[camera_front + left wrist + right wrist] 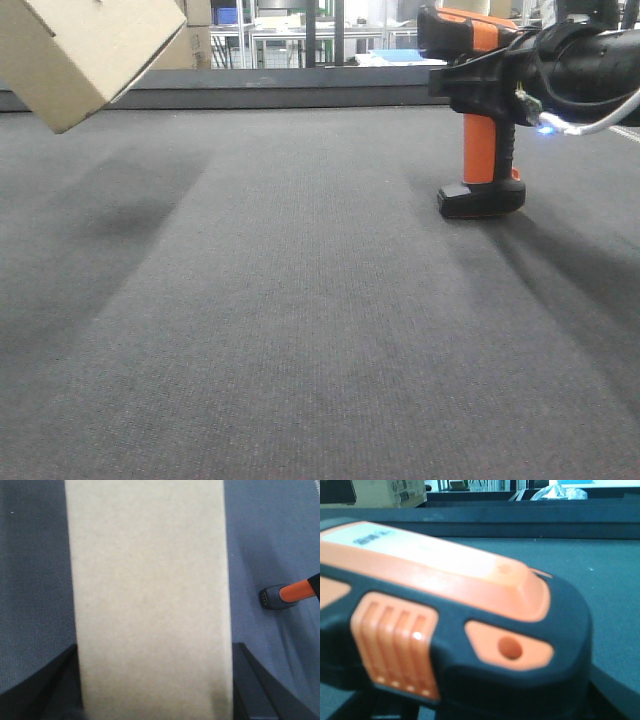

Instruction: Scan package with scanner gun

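Next, I release the package on the grey carpeted table [26, 205] with my left gripper, well across from the scanner gun.
The package [85, 50], a plain tan cardboard box, hangs tilted above the table at the top left. In the left wrist view the package [150, 600] fills the middle, and my left gripper [152, 690] is shut on it with a dark finger on each side. The scanner gun [480, 150], black with an orange stem, stands at the right with its flat foot at the table. My right gripper [490, 85] is clamped on it just below the head. The scanner gun [455, 610] fills the right wrist view, and its foot [272, 597] shows in the left wrist view.
A grey carpeted table [300, 330] spreads across the front view, with a raised dark ledge [300, 97] along its far edge. Cardboard boxes [380, 492] and metal shelving [300, 30] stand behind it. A white cable [600, 125] with a blue light runs off my right arm.
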{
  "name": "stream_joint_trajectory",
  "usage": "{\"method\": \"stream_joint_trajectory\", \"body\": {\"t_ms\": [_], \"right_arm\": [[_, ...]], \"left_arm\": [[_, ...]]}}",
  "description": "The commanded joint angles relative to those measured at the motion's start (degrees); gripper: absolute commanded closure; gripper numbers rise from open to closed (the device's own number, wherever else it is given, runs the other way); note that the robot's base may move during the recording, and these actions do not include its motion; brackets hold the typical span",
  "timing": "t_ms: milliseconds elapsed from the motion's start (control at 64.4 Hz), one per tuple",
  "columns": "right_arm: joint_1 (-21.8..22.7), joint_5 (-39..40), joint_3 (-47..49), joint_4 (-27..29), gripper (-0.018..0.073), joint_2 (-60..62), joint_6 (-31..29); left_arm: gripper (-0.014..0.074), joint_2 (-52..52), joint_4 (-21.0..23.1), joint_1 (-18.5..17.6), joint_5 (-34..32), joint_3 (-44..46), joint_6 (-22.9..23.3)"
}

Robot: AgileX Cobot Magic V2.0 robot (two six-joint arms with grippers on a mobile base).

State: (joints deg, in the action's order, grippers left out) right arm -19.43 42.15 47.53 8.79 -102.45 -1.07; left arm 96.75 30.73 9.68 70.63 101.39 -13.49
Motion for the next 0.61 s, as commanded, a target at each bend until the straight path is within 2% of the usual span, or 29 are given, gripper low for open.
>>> {"method": "stream_joint_trajectory", "body": {"t_ms": [0,31,124,218,590], "right_arm": [[0.3,-1.5,0.2,-1.0,0.0393,1.1,0.1],[0.3,-1.5,0.2,-1.0,0.0299,1.2,0.1],[0.3,-1.8,0.2,-1.0,0.0097,1.2,0.1],[0.3,-3.1,0.2,-1.0,0.0001,1.5,0.1],[0.3,-14.0,0.2,-1.0,0.0000,5.6,0.1]], "left_arm": [[0.0707,-0.7,1.1,-0.3,-0.7,0.4,0.2],[0.0707,-0.7,1.1,-0.3,-0.7,0.4,0.2],[0.0707,-0.7,1.5,-0.3,-0.7,0.4,0.2],[0.0707,-0.7,2.2,-0.3,-0.7,0.4,0.2],[0.0707,-0.7,3.1,-0.3,-0.7,0.4,0.2]]}}
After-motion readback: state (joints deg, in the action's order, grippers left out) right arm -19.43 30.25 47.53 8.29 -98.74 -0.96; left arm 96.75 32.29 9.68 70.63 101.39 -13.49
